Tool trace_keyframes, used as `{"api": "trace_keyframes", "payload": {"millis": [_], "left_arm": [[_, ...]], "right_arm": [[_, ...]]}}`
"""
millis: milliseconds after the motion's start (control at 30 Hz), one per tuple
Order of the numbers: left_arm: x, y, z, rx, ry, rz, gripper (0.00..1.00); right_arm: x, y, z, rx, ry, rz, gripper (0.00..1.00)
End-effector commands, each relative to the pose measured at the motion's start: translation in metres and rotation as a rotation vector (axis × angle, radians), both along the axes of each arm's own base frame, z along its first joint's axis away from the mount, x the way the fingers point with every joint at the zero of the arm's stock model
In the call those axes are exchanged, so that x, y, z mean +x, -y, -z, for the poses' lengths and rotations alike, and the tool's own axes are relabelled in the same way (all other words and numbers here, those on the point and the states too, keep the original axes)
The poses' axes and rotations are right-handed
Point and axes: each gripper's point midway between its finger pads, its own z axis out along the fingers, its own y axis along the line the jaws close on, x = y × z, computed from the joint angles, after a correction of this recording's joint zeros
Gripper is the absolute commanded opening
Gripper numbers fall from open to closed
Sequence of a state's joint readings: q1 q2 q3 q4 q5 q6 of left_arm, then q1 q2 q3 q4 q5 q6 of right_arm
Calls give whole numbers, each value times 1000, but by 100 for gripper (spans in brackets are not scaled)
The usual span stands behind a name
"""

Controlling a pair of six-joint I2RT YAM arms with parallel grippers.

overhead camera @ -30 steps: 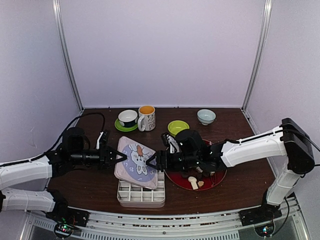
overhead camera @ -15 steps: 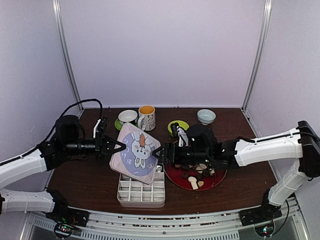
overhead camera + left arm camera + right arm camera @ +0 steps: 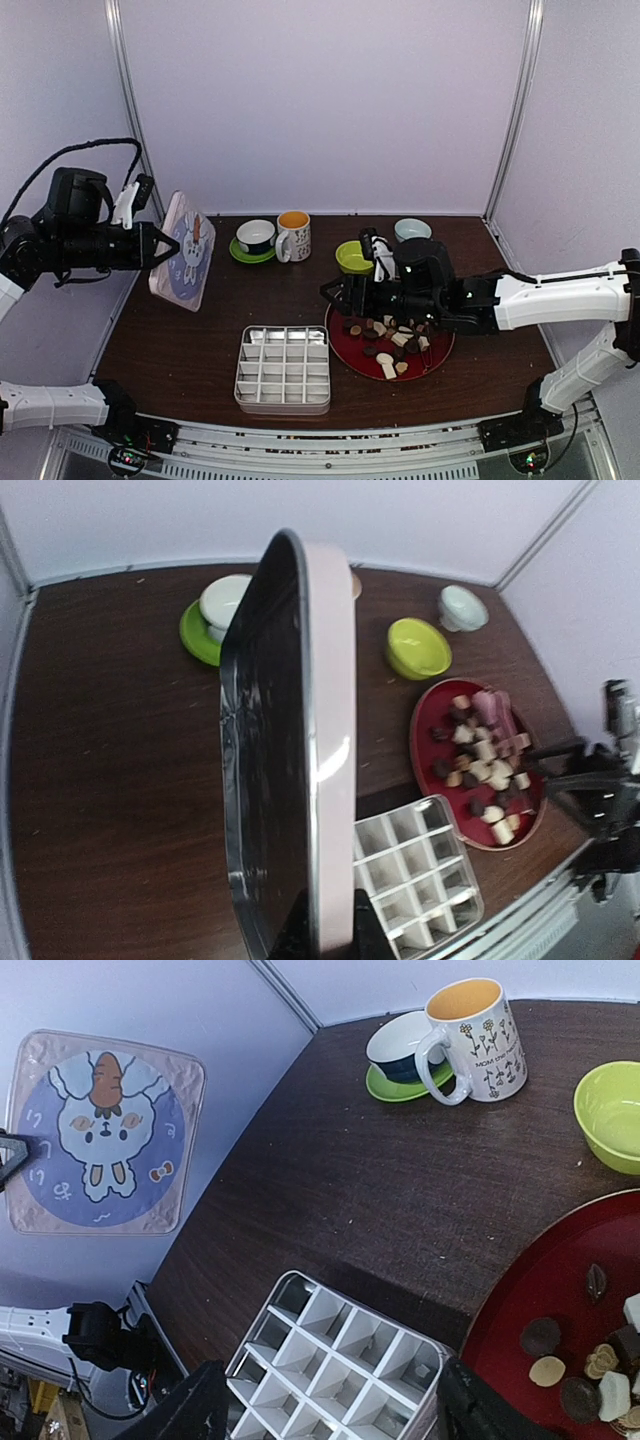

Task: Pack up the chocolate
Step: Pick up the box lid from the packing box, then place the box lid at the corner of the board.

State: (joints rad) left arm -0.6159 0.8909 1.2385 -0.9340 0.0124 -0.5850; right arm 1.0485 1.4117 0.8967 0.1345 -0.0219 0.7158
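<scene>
I will use my left gripper to set the pink bunny lid down and let go of it on the table (image 3: 196,339) beside the white tin, opposite the red plate.
The chocolate (image 3: 392,338) (image 3: 480,770) (image 3: 548,1338) lies as a heap of brown, tan and cream pieces on a red plate (image 3: 440,362) (image 3: 425,742) (image 3: 540,1280). Left of the plate stands an open white tin (image 3: 283,368) (image 3: 420,880) (image 3: 335,1355) with empty compartments. Its pink bunny lid (image 3: 185,250) (image 3: 300,730) (image 3: 100,1130) hangs upright, high at the far left, with my left gripper (image 3: 170,245) (image 3: 330,925) shut on its edge. My right gripper (image 3: 335,292) (image 3: 332,1372) hovers open between tin and plate, holding nothing.
At the back stand a cup on a green saucer (image 3: 254,240) (image 3: 215,615), a flowered mug (image 3: 293,235) (image 3: 470,1030), a green bowl (image 3: 354,256) (image 3: 420,645) (image 3: 610,1110) and a small pale bowl (image 3: 412,232) (image 3: 462,605). Pink tongs (image 3: 495,708) lie on the plate.
My left gripper has lifted the lid off the tin and carried it up to the far left. My right gripper has let go and drawn back to the right.
</scene>
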Motion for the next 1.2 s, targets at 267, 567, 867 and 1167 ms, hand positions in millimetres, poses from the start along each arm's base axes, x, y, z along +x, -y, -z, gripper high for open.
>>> {"api": "trace_keyframes", "payload": {"millis": [267,567,867,1167], "left_arm": [[23,-75,110,641,-208,-267,4],[33,-27,171,636,-289,-216,7],[32,7,231,625,-380,-200,15],[28,20,257,570,-419,-169,40]], "right_arm": [[9,50,-27,-128,212,108,73],[8,69,-32,-142,237,154,73],[4,89,-32,-137,251,190,76],[2,102,-35,-163,270,214,77]]}}
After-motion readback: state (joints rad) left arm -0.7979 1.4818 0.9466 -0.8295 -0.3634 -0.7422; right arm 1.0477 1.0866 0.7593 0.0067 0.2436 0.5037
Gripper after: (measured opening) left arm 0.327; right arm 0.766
